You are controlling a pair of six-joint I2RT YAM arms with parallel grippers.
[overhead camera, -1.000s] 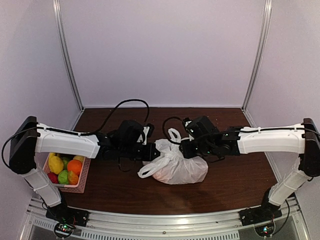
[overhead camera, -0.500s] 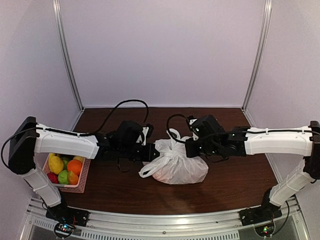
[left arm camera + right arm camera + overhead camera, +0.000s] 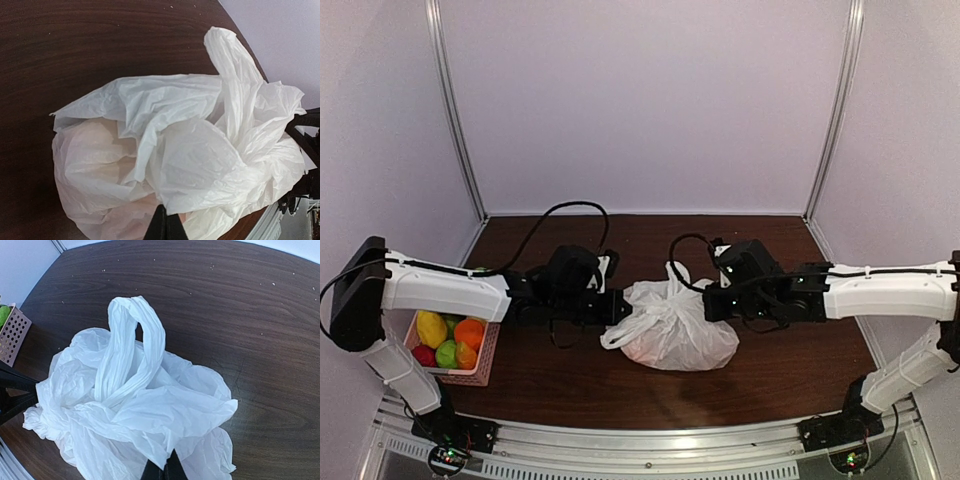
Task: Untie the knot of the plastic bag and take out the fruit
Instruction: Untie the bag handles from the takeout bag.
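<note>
My left gripper will open, move inward and grip a fold closer to the plastic bag's gathered middle point(image 3: 669, 309), because it pinches only the tip of a loose flap.
The white, crinkly plastic bag point(image 3: 672, 328) lies mid-table between both arms. My left gripper point(image 3: 620, 308) is shut on its left side; in the left wrist view the closed fingertips point(image 3: 167, 227) pinch a fold of the plastic bag point(image 3: 190, 165). My right gripper point(image 3: 717, 305) is shut on the bag's right side, its tips point(image 3: 164, 471) clamped on a fold of the plastic bag point(image 3: 150, 415). One handle loop point(image 3: 132, 340) stands up free. I cannot single out the knot among the folds. A pale pinkish round fruit point(image 3: 95, 145) shows through the plastic.
A pink basket point(image 3: 485, 360) with yellow, orange, green and red fruit sits at the near left, under the left arm. Black cables loop over the table behind both wrists. The enclosure's back wall and corner posts stand behind.
The right gripper has closed on the bag's right side and drawn back to the right, stretching the bag a little that way. The left gripper stays shut on the left side.
</note>
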